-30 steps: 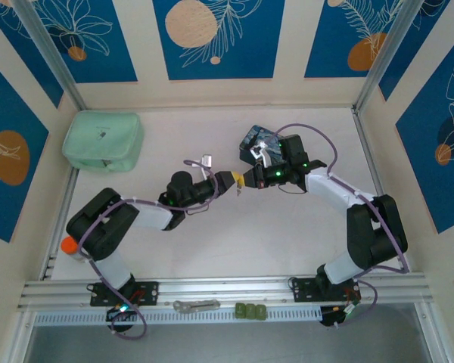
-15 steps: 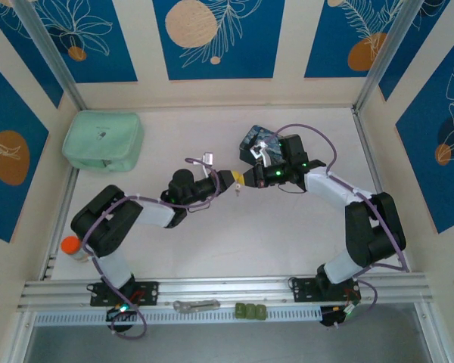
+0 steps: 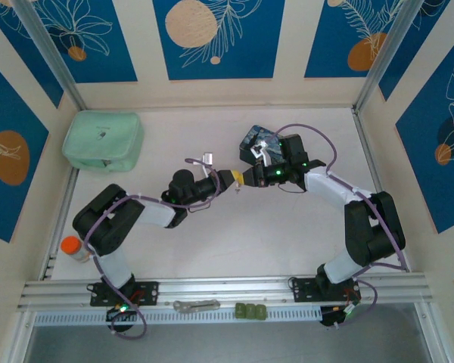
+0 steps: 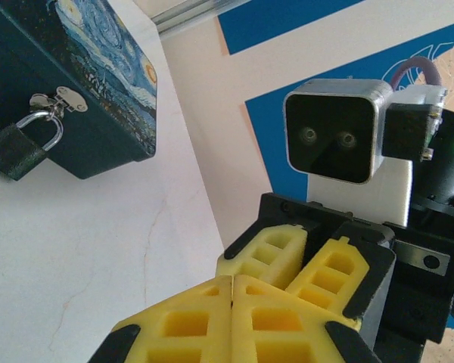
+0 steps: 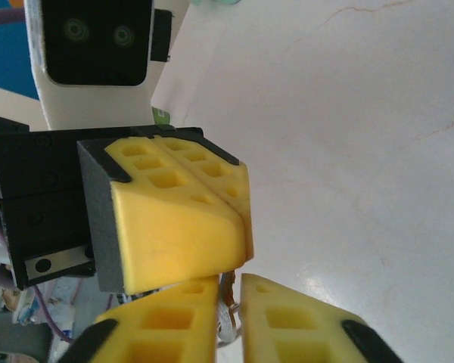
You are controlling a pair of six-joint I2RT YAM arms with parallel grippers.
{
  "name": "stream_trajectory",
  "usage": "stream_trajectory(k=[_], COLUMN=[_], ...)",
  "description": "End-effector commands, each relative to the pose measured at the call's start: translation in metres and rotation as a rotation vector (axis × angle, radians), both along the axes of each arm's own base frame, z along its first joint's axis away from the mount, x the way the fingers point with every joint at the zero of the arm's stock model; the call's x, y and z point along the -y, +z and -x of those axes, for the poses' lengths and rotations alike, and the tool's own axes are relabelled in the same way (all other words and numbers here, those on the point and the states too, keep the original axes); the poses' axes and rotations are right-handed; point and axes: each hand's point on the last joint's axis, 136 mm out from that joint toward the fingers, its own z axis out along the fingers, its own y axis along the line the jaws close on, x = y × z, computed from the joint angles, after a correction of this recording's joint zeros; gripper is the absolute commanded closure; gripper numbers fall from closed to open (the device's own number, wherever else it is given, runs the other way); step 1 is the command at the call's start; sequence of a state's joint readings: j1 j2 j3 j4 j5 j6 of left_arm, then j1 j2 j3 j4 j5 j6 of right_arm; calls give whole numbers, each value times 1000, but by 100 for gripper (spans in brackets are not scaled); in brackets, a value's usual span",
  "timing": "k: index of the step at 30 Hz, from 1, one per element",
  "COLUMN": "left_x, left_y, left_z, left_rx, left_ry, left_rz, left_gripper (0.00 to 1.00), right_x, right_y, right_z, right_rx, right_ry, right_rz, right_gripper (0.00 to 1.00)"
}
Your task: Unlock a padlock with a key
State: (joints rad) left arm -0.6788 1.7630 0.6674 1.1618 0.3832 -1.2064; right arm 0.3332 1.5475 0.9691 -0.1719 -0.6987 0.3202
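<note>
I can see the key hanging down between my grippers' fingers, so next I open my right gripper and take its head (image 5: 228, 321) with the blade pointing ahead before unlocking the padlock.
My two grippers meet tip to tip over the table's middle, the left gripper (image 3: 232, 180) facing the right gripper (image 3: 247, 178). In the left wrist view the left gripper (image 4: 232, 278) has its yellow pads pressed together. The silvery key (image 5: 228, 308) hangs from those shut tips (image 5: 244, 227) and sits in the narrow gap of the right gripper (image 5: 231, 282), whose jaws stand slightly apart. The small dark padlock (image 4: 15, 147) hangs shut on the hasp of the swirl-painted tin (image 4: 76, 72), which lies just behind the right gripper (image 3: 255, 141).
A mint-green pouch (image 3: 103, 140) lies at the back left. An orange-capped bottle (image 3: 72, 247) stands by the left arm's base. A grey metal tool (image 3: 196, 305) and green pieces (image 3: 250, 310) rest on the front rail.
The left gripper has closed on the key. The right gripper's jaws, shut before, have parted a little. Both arms stay almost where they were.
</note>
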Motion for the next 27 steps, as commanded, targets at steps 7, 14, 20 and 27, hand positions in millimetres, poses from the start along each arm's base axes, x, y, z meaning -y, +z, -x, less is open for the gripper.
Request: stream_trajectory(k=[7, 14, 20, 27], left_x=[-14, -8, -6, -6], left_y=[20, 36, 42, 42], left_z=[-9, -10, -5, -4], left_rx=[18, 27, 36, 35], left_ry=[127, 135, 133, 146], left_rz=[112, 208, 215, 217], left_gripper=[100, 100, 100, 100], right_x=[7, 3, 1, -3], right_y=[23, 17, 18, 17], right_z=[11, 11, 1, 0], right_rx=[7, 18, 32, 20], right_ry=[-49, -109, -143, -141], right_rz=[-108, -135, -162, -187], right_gripper=[69, 64, 63, 66])
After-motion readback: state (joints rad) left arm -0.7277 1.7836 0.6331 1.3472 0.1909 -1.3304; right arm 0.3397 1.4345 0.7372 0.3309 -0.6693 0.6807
